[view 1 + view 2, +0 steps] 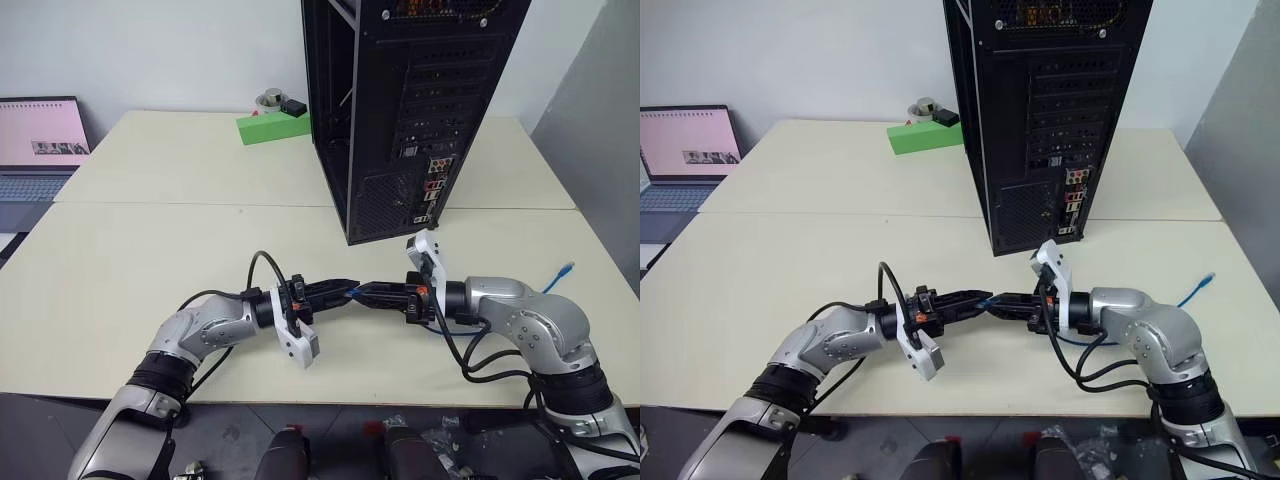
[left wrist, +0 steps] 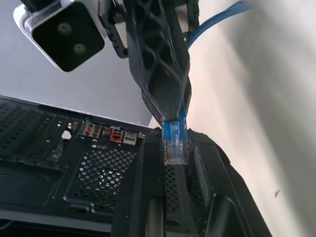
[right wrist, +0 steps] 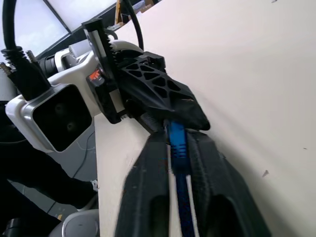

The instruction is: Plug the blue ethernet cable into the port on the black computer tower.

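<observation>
My right gripper should take the cord farther back (image 3: 184,200) while my left gripper holds the plug, because my right gripper's fingers cover the plug's blue boot.
The black computer tower (image 1: 420,100) stands upright at the back of the table, rear panel facing me. Its port lies somewhere among the small rear connectors (image 1: 433,190); I cannot pick it out. My two grippers meet tip to tip above the table's front. My left gripper (image 1: 343,288) is shut on the clear plug (image 2: 174,148) of the blue ethernet cable (image 3: 177,148). My right gripper (image 1: 367,293) is shut on the cord just behind the plug. The cable's loose part (image 1: 556,277) trails over the table at the right.
An open laptop (image 1: 40,140) sits at the far left. A green box (image 1: 270,128) with a tape roll on it stands behind the tower's left side. Thick black robot cords (image 1: 470,355) loop by my right arm. A grey panel (image 1: 600,120) rises at the right.
</observation>
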`<state>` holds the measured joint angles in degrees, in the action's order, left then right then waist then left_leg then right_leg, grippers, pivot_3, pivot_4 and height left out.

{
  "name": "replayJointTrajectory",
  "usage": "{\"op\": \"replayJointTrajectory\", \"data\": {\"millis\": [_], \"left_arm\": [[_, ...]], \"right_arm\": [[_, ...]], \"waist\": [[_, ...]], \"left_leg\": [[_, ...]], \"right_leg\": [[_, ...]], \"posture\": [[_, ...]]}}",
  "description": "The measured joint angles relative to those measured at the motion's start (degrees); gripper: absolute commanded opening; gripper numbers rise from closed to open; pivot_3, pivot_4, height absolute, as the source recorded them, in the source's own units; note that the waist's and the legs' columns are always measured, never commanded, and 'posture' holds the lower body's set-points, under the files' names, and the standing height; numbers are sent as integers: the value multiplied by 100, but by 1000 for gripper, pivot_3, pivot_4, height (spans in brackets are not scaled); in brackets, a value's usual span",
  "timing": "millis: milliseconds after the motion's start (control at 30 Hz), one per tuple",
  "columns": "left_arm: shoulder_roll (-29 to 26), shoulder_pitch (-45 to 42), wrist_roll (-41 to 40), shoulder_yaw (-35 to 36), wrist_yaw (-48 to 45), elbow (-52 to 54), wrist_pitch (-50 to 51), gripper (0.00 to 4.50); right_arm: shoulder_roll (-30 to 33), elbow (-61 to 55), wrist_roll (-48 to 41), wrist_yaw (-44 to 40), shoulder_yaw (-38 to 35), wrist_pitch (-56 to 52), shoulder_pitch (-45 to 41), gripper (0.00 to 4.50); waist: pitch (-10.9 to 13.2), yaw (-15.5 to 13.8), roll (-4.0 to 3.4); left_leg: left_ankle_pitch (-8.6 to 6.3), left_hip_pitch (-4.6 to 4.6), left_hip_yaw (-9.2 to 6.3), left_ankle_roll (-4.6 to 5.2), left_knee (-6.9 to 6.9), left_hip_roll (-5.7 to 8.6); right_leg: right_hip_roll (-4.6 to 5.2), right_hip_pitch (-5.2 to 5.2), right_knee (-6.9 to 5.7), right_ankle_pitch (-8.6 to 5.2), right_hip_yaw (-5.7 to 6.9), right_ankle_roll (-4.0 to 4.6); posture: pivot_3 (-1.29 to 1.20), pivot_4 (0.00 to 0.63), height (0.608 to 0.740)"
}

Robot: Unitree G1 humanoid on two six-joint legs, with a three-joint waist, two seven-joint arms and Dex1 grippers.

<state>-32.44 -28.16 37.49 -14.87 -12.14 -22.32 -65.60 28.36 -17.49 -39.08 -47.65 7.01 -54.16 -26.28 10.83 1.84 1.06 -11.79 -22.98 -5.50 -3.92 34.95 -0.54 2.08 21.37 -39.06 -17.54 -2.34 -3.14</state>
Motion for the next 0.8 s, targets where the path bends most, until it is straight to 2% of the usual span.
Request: {"op": "replayJointTrajectory", "data": {"millis": [433, 500, 567, 700, 800], "left_arm": [[-16, -1, 0, -85, 144, -6, 20, 298], [-16, -1, 0, -106, 149, -6, 21, 298], [-34, 1, 0, -112, 153, -6, 45, 298], [-122, 2, 0, -111, 165, -7, 61, 298], [-122, 3, 0, -111, 189, -7, 63, 298]], "right_arm": [[112, 136, -2, -206, 56, 7, -136, 14], [131, 147, -9, -234, 57, -2, -135, 720], [220, 148, -29, -301, 58, -5, -129, 1078], [374, 156, -30, -353, 56, -10, -110, 2162], [414, 176, -34, -352, 55, -19, -106, 2177]], "waist": [[0, -1, 0], [0, 0, 0], [0, -2, 0], [0, 0, 0], [0, -2, 0]], "left_leg": [[0, 0, 0, 0, 0, 0], [0, 0, 1, 0, 0, 0], [0, 0, 0, 0, 0, 0], [0, 0, 0, 0, 0, 0], [0, 0, 1, 0, 0, 0]], "right_leg": [[0, 0, 0, 0, 0, 0], [0, 0, 0, 0, 0, 0], [0, 0, 0, 0, 0, 0], [0, 0, 0, 0, 0, 0], [0, 0, 0, 0, 0, 0]], "posture": [[0, 150, 740], [0, 150, 740], [0, 150, 740], [0, 150, 740], [0, 150, 740]]}}
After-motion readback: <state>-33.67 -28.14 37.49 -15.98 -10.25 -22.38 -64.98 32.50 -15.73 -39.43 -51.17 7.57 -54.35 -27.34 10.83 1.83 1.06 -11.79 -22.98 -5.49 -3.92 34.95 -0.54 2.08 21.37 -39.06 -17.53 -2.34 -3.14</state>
